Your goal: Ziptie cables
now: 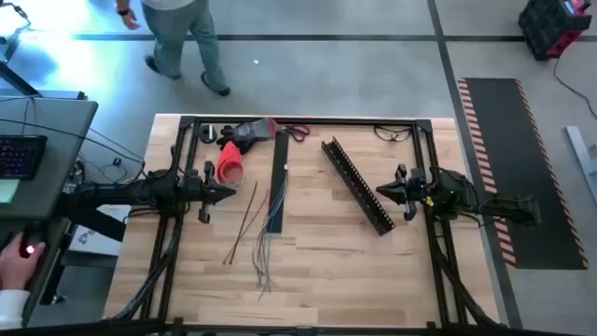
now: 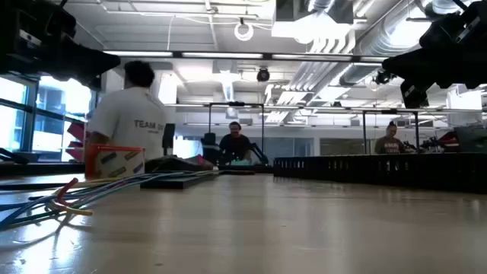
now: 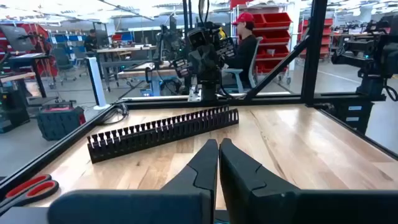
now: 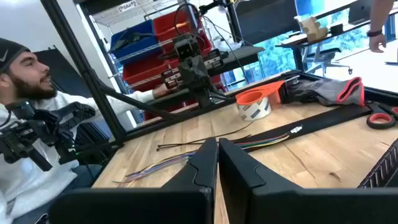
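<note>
The labelled far end [image 1: 285,172] of the cables, beside the flat black strip and opposite the spread free ends, will be gripped by my left gripper.
The cables [image 1: 266,233] are a loose bunch of thin mixed-colour wires lying flat on the wooden table near its middle, with their free ends splayed toward the near edge. They also show in the right wrist view as the cables [image 4: 163,163] and in the low view as the cables [image 2: 53,202]. My left gripper [image 1: 230,193] hovers shut above the table, left of the bunch. My right gripper [image 1: 381,189] hovers shut to the right, beyond the slotted channel. Shut fingertips show in both wrist views: left gripper [image 3: 219,152], right gripper [image 4: 217,152].
A black comb-toothed channel [image 1: 357,185] lies slantwise between my right gripper and the cables. A flat black strip [image 1: 277,182] lies beside the bunch, and thin dark strands [image 1: 244,219] lie to its left. An orange tape roll [image 1: 229,164], scissors [image 1: 297,132] and a dark glove [image 1: 246,133] sit near the far edge. People are beyond the table.
</note>
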